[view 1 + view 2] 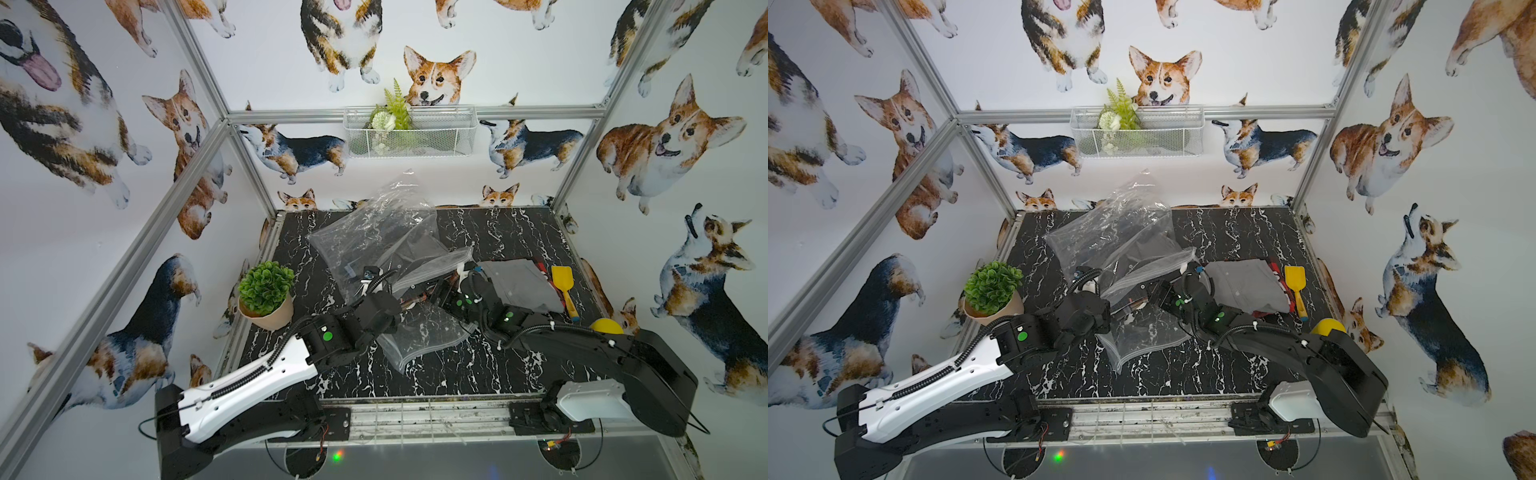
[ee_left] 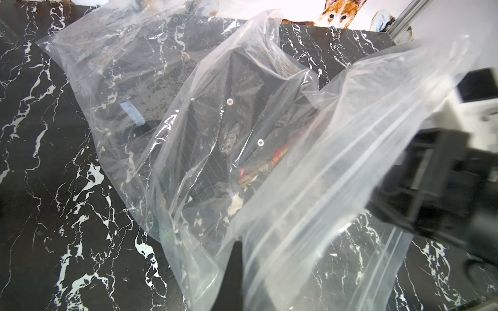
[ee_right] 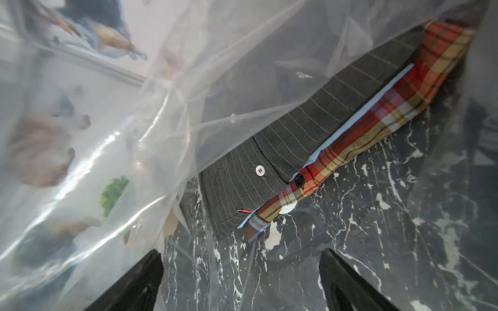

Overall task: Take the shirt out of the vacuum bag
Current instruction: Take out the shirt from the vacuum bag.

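Note:
The robot's right gripper needs to close on the dark shirt's pinstriped side [image 1: 422, 291] [image 3: 298, 135], beside the red plaid cloth inside the vacuum bag.
The vacuum bag [image 1: 374, 224] [image 1: 1113, 224], clear and crinkly, lies crumpled across the middle of the black marble table. My left gripper [image 2: 238, 250] [image 1: 397, 291] is shut on the bag's near edge, and only one dark finger shows through the film. A dark pinstriped shirt [image 3: 283, 140] [image 2: 229, 129] with white buttons lies inside the bag, with a red plaid cloth [image 3: 390, 94] along its side. My right gripper [image 3: 242, 272] [image 1: 440, 291] sits in the bag's mouth, open, a short way from the shirt's corner. Nothing is between its fingers.
A folded grey shirt [image 1: 519, 286] lies on the table at the right, over red cloth. Beside it are a yellow scoop [image 1: 563, 286] and a yellow ball [image 1: 606, 326]. A potted plant [image 1: 266, 295] stands at the left edge. A wire basket [image 1: 409, 131] hangs on the back wall.

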Controlling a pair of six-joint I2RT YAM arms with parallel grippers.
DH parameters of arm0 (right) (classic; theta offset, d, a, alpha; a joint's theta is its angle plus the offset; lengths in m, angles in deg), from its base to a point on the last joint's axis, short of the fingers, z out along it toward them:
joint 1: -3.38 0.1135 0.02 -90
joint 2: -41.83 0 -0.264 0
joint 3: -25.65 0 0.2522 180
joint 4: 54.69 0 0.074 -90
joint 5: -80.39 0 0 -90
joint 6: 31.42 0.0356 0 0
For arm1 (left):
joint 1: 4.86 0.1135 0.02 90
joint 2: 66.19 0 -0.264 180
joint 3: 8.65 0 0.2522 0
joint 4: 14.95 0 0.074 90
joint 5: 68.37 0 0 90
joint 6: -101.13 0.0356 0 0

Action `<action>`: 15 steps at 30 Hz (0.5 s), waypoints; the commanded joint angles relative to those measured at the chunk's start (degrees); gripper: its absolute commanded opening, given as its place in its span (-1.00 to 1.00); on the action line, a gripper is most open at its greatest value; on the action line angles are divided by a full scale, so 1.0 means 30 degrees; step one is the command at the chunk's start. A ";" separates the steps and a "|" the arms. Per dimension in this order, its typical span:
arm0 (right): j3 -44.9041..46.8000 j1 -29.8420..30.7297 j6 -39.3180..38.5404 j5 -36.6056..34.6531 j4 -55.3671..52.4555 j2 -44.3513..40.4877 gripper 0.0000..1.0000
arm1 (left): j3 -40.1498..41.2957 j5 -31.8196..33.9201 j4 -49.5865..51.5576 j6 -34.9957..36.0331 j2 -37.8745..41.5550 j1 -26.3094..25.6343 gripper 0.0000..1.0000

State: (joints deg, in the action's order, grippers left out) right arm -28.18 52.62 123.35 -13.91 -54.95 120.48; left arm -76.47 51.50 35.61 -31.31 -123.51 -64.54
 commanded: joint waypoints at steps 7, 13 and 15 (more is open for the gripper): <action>-0.2290 -0.0310 0.1077 0.0376 0.3256 0.4938 0.79 | 0.0536 -0.0053 0.0186 -0.0671 0.0751 0.0001 -1.00; -0.3675 -0.0692 0.0858 0.0538 0.2970 0.6501 0.76 | 0.0881 -0.0082 0.0230 -0.0731 0.1051 0.0002 -1.00; -0.3614 -0.0679 0.0850 0.0183 0.2832 0.6609 0.76 | 0.0991 -0.0057 0.0288 -0.0745 0.1126 0.0006 -1.00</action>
State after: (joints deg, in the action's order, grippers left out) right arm -38.57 50.56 123.81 -12.55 -47.72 139.67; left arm -73.85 50.88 35.89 -32.21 -120.58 -64.56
